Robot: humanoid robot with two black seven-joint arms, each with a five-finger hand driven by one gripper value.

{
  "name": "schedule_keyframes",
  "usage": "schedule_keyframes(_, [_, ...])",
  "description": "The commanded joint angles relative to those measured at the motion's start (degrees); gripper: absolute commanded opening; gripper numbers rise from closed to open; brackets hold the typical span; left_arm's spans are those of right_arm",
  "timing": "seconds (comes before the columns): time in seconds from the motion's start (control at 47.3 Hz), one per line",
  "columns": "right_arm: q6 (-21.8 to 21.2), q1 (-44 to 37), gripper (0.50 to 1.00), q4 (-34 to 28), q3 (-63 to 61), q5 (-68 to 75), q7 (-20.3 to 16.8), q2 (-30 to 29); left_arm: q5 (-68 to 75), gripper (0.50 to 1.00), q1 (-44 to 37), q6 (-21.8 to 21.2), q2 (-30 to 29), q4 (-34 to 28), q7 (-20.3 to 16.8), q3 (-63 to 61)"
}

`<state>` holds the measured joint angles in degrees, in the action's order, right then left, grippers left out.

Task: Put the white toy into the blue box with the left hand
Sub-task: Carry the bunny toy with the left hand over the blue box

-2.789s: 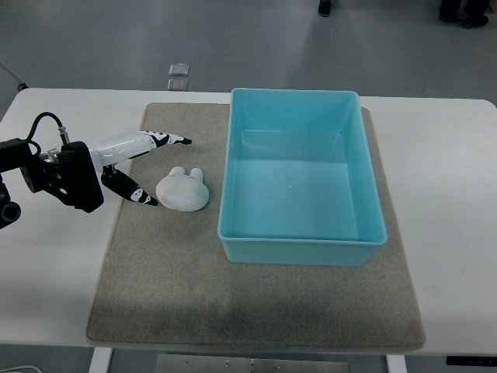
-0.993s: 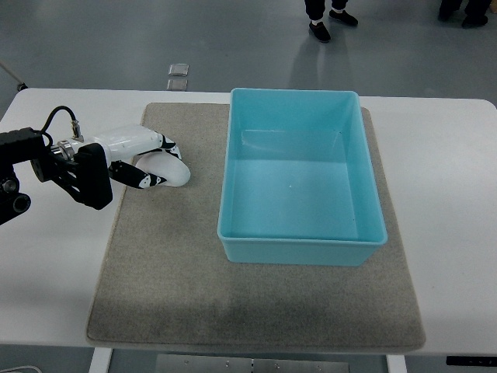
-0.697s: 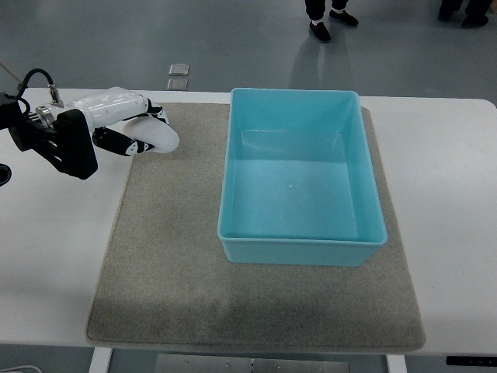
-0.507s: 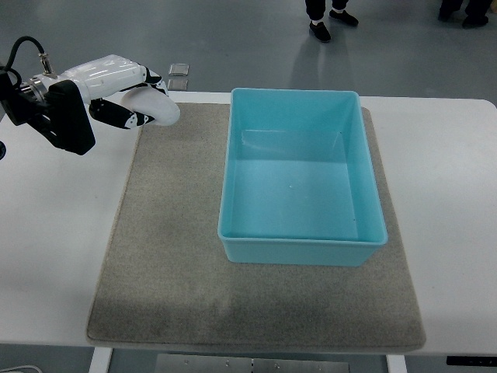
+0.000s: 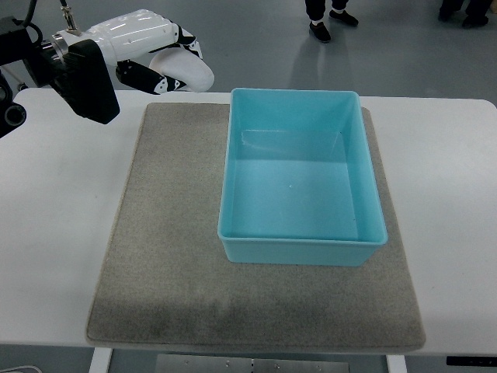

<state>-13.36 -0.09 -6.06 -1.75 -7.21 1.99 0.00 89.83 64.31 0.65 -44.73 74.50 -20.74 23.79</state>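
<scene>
The robot's left gripper will release the white toy close to the middle of the blue box's bottom (image 5: 297,172).
My left hand (image 5: 167,66) comes in from the upper left and is shut on the white toy (image 5: 189,73), holding it high above the table's far edge, left of the blue box. The blue box (image 5: 299,250) is open and empty and stands on the grey mat (image 5: 167,256) at centre right. The toy is partly covered by my fingers (image 5: 147,76). My right hand is out of view.
The white table (image 5: 54,233) extends left and right of the mat. A person's feet (image 5: 324,23) stand on the floor beyond the table, and more feet show at the top right (image 5: 458,11).
My left hand closed on the white toy on the mat, lifted it, and has carried it up and to the right toward the blue box.
</scene>
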Motion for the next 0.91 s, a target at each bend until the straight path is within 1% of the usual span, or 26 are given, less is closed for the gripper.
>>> schedule_keyframes(0.0, [0.0, 0.0, 0.936, 0.0, 0.0, 0.0, -0.06, 0.0, 0.0, 0.5, 0.64, 0.05, 1.92, 0.03, -0.01, -0.14])
schedule_keyframes(0.169, [0.0, 0.0, 0.936, 0.0, 0.0, 0.0, 0.03, 0.0, 0.08, 0.5, 2.48, 0.05, 5.97, -0.14, 0.26, -1.9])
schedule_keyframes(0.338, [0.0, 0.0, 0.936, 0.0, 0.0, 0.0, 0.03, 0.0, 0.17, 0.5, 4.51, -0.04, 8.78, -0.93, 0.34, -5.15])
schedule_keyframes(0.507, [0.0, 0.0, 0.936, 0.0, 0.0, 0.0, -0.06, 0.0, 0.87, 0.5, 4.51, -0.04, 13.35, -3.13, 0.34, -6.29])
schedule_keyframes(0.676, [0.0, 0.0, 0.936, 0.0, 0.0, 0.0, 0.03, 0.0, 0.96, 0.5, 5.3, -0.21, 15.99, -4.88, 0.34, -8.84])
schedule_keyframes(0.887, [0.0, 0.0, 0.936, 0.0, 0.0, 0.0, 0.03, 0.0, 0.88, 0.5, 5.12, -1.0, 20.91, -9.19, 0.43, -11.3])
